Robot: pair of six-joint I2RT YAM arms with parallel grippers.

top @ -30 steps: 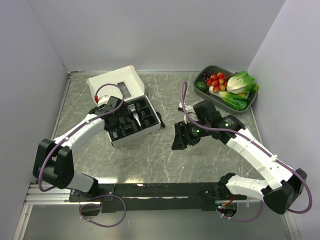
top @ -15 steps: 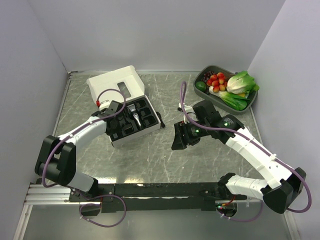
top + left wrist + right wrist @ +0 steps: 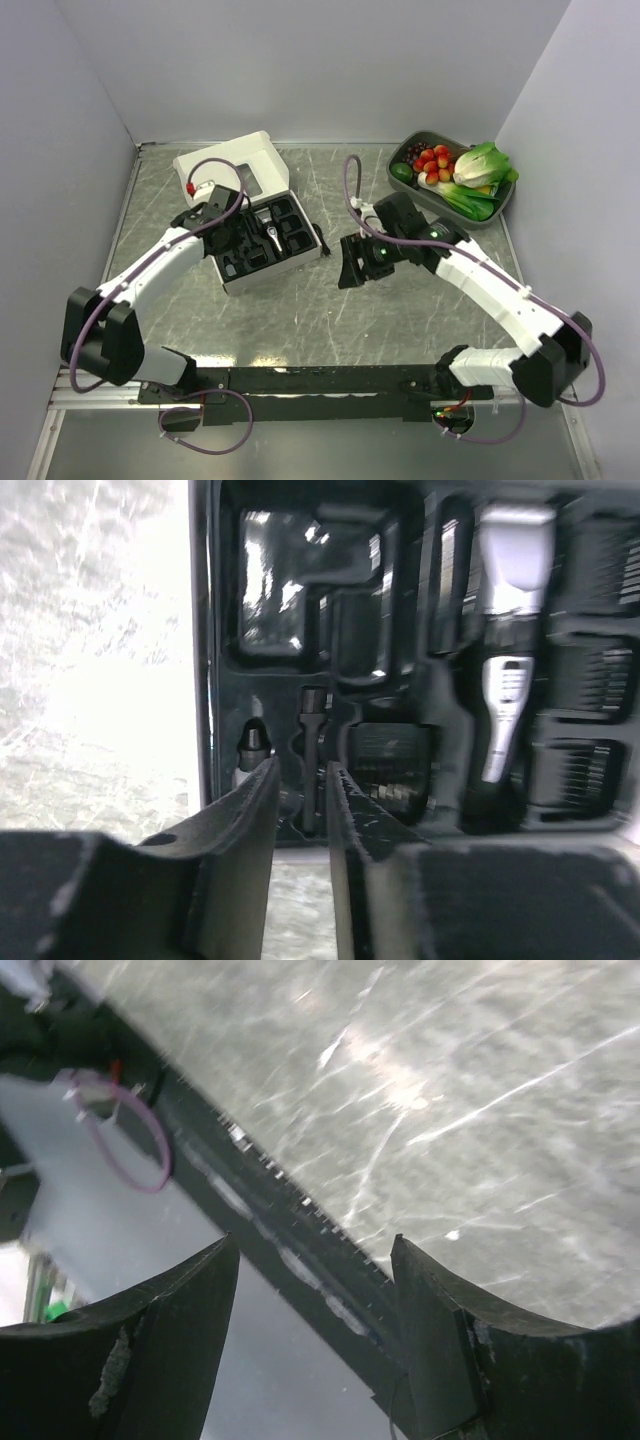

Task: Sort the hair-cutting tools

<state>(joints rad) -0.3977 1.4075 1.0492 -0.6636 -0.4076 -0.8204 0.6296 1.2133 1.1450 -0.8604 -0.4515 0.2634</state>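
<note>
Next, I close my right gripper on the near end [image 3: 325, 249] of the bundled black cable beside the box's front corner.
The black moulded tray [image 3: 232, 272] lies inside the open white box [image 3: 228, 165]. In it sits the black clipper [image 3: 272, 232] with its silver head [image 3: 512, 555]. Two tiny black bits [image 3: 252, 742] [image 3: 313, 702] stand in slots at the tray's left edge. A small curved black attachment [image 3: 320, 238] lies on the table just right of the tray. My left gripper [image 3: 302, 772] hovers over the tray's left side. Its jaws stand a narrow gap apart, with nothing between them. My right gripper [image 3: 315, 1250] hangs open and empty over bare table right of the tray [image 3: 350, 270].
A grey basket [image 3: 415, 145] of vegetables and fruit stands at the back right corner. Side walls close in the table on the left and right. The black mounting rail [image 3: 290, 1250] runs along the near edge.
The left gripper has shifted back over the tray's left side and its jaws have parted slightly. The right arm has swung a little left and toward the back.
</note>
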